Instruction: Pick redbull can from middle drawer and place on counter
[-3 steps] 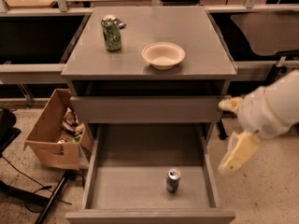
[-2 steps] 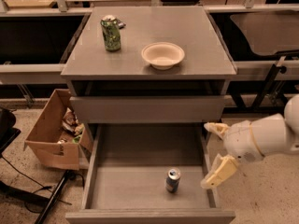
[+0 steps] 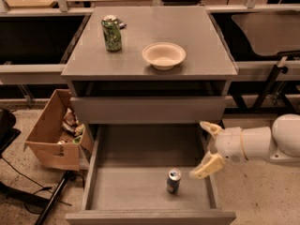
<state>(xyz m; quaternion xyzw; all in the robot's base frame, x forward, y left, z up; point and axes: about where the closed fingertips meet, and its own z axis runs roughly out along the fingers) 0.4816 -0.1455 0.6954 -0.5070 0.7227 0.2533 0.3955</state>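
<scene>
Next, my gripper closes around the middle of the redbull can's body point(image 3: 173, 180), since the can is standing upright in the open middle drawer.
The redbull can point(image 3: 173, 180), slim and blue-and-silver, stands upright on the floor of the open middle drawer point(image 3: 140, 186), near its front and right of centre. My gripper point(image 3: 205, 149) reaches in from the right over the drawer's right wall, open, with one pale finger point(image 3: 210, 128) up and one point(image 3: 206, 166) down near the can. It is to the right of the can, not touching it. The grey counter point(image 3: 197, 36) tops the cabinet above.
A green can point(image 3: 111, 33) and a white bowl point(image 3: 163, 55) stand on the counter. The top drawer front point(image 3: 147, 109) is closed. An open cardboard box point(image 3: 54, 130) of clutter sits on the floor at the left. Dark cables lie at the lower left.
My arm has moved left and down from beside the cabinet, bringing the open gripper over the drawer's right side close to the can. The can has not moved.
</scene>
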